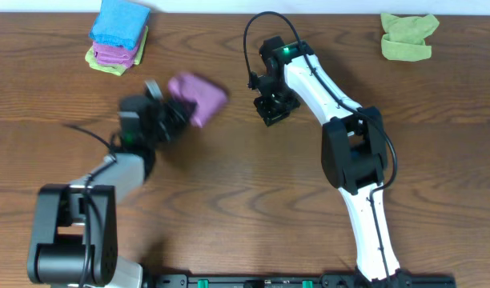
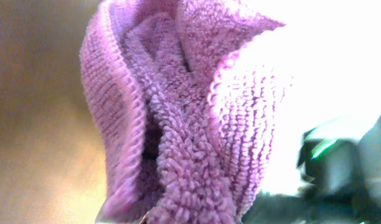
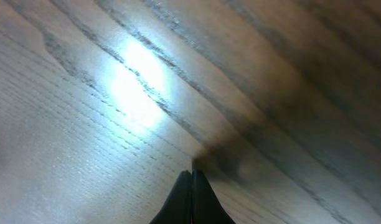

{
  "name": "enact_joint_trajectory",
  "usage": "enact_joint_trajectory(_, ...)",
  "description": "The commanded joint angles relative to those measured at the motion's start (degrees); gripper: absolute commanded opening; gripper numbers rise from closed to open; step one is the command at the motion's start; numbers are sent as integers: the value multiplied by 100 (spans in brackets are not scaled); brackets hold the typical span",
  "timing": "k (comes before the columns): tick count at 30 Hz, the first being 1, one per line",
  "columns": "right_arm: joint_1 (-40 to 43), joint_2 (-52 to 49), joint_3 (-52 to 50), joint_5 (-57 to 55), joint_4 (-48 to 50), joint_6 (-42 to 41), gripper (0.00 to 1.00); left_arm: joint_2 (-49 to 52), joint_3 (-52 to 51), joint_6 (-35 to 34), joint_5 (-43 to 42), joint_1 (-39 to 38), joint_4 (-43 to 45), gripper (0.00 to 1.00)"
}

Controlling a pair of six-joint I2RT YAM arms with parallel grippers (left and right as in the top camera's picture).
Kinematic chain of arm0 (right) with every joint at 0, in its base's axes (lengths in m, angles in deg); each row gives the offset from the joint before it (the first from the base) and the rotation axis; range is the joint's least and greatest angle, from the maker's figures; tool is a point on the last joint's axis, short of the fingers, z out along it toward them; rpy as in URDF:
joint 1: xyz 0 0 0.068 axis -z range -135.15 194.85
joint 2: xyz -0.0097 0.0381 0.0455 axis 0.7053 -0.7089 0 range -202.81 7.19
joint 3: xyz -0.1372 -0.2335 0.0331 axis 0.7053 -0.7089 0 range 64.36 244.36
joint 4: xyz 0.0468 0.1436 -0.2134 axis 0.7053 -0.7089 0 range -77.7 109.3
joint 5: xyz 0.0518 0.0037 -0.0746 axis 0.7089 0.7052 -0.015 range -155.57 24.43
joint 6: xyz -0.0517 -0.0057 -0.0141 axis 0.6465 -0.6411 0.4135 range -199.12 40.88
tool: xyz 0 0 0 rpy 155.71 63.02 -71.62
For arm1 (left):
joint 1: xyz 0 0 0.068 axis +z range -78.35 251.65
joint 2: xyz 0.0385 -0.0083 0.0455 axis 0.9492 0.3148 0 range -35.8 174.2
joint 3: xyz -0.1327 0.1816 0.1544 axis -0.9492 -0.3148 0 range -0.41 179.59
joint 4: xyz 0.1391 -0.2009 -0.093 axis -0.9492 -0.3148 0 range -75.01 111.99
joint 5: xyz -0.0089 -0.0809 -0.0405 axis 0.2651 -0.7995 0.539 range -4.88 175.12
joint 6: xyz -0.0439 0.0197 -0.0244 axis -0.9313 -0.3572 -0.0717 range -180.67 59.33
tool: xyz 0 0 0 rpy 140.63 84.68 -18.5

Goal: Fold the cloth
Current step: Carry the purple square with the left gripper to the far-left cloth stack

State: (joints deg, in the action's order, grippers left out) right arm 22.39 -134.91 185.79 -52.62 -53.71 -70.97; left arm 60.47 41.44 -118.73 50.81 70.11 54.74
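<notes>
My left gripper needs to release the purple cloth on top of the blue cloth (image 1: 122, 15) in the folded stack.
A purple cloth (image 1: 197, 96) is bunched and held up off the wooden table left of centre. My left gripper (image 1: 174, 110) is shut on it. In the left wrist view the purple cloth (image 2: 184, 112) fills the middle of the frame, folded over itself, and hides the fingers. My right gripper (image 1: 275, 108) is shut and empty, tips down on bare wood right of the cloth. In the right wrist view its fingertips (image 3: 192, 176) are pressed together just above the table.
A stack of folded cloths (image 1: 118, 36), blue on purple on green, sits at the back left. A crumpled green cloth (image 1: 407, 36) lies at the back right. The right arm (image 1: 349, 144) reaches across the middle right.
</notes>
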Motion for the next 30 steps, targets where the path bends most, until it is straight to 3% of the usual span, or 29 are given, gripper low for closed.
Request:
enact_joint_trajectory(1,15,413,83,-160,7,-37,1,0,861,280,426,435,4,6)
enact_joint_trajectory(6,15,538,83,-160,33,-37,1,212,1902,275,1220,957,-59,6)
enact_joint_trajectory(18,15,540,83,-157,166,-39,1,2417,4597,-33,1051,1279,-455,6)
enact_joint_trajectory(30,15,540,83,-160,313,-37,1,3799,6264,-238,1097,1307,-1040,6)
